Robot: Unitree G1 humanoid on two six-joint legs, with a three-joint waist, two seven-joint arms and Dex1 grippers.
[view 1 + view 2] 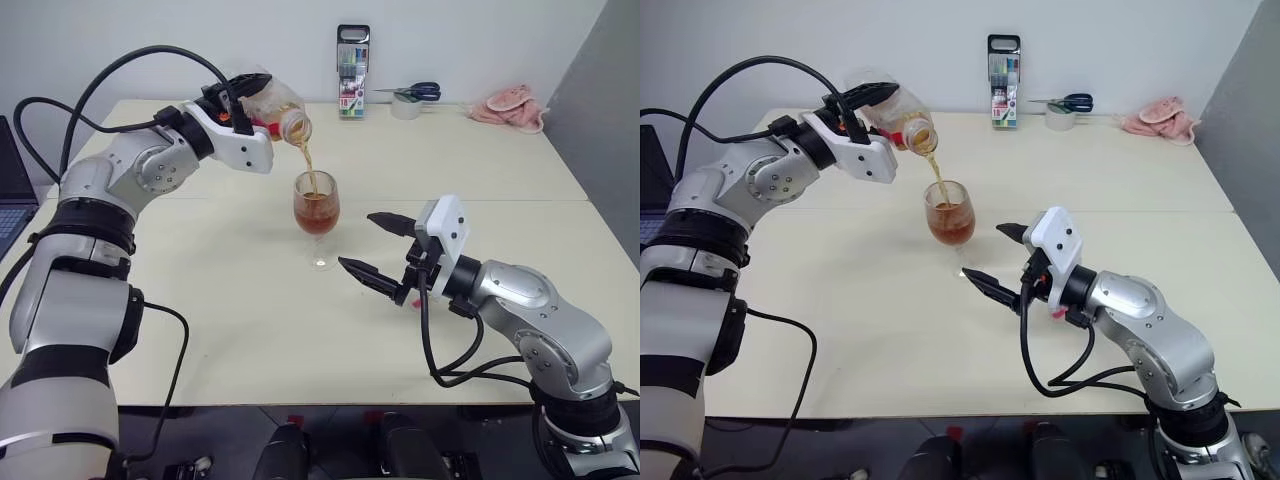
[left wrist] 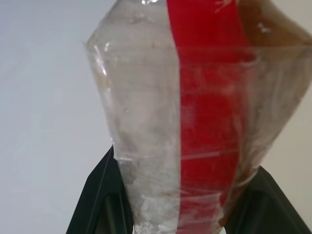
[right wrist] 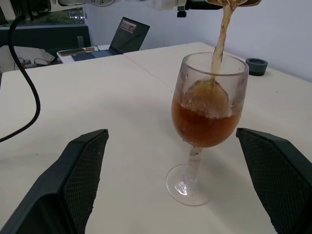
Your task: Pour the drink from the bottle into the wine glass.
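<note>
I will use my left gripper to set the clear bottle free on the bare table (image 1: 200, 247), in between the wine glass and the laptop.
My left gripper (image 1: 252, 92) is shut on the clear bottle (image 1: 275, 110) with the red label strip (image 2: 204, 122), tipped mouth-down above the table. One black finger (image 2: 100, 195) shows on each side of the bottle's body. A thin stream of the amber drink (image 1: 309, 165) falls from its neck into the wine glass (image 1: 316, 205), which stands upright mid-table, about half full. My right gripper (image 1: 358, 241) hangs open just right of the glass, both fingers pointing toward the glass but clear of it.
A tall marker case (image 1: 352, 72), scissors on a tape roll (image 1: 408, 98) and a pink cloth (image 1: 510, 108) sit along the far edge. A laptop (image 1: 12, 190) lies beyond the table's left edge. A small dark round lid (image 3: 256, 66) rests on the table behind the glass.
</note>
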